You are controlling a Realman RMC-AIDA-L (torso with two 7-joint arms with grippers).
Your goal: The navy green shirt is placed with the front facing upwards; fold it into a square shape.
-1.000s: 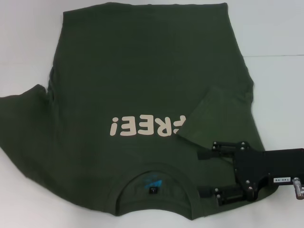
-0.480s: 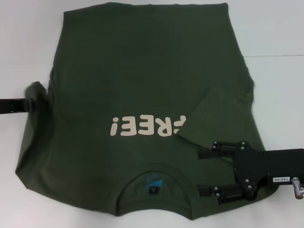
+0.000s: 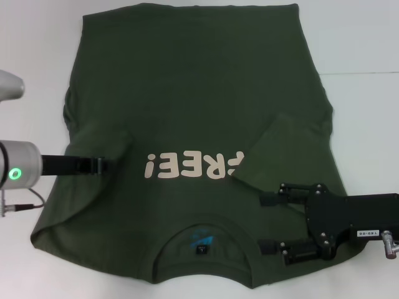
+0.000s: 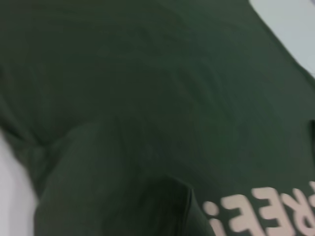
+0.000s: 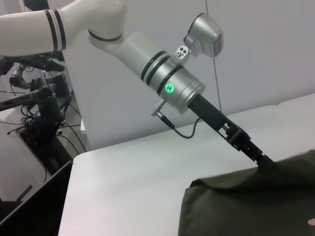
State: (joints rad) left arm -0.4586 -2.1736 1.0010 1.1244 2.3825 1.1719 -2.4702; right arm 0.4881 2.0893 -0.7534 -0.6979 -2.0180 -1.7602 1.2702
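My left gripper is going to release the folded sleeve on the front of the shirt next to the cream exclamation mark (image 3: 142, 167) (image 4: 202, 223).
The navy green shirt (image 3: 187, 93) lies front up on the white table, its collar (image 3: 201, 224) nearest me and the cream "FREE!" lettering (image 3: 193, 165) across the middle. Its right sleeve (image 3: 280, 149) is folded in onto the body. My left gripper (image 3: 115, 163) is shut on the left sleeve and holds it over the shirt's left side, just beside the lettering. It also shows in the right wrist view (image 5: 263, 161), pinching the cloth edge. My right gripper (image 3: 269, 224) is open and hovers above the shirt by the right shoulder. The left wrist view shows the shirt (image 4: 147, 98) close up.
The white table (image 3: 361, 37) shows bare on both sides of the shirt and beyond its hem. In the right wrist view, cables and equipment (image 5: 39, 98) stand past the table's far edge.
My left gripper has come in from the left, dragging the left sleeve inward from the table onto the shirt's body. The right gripper has stayed put.
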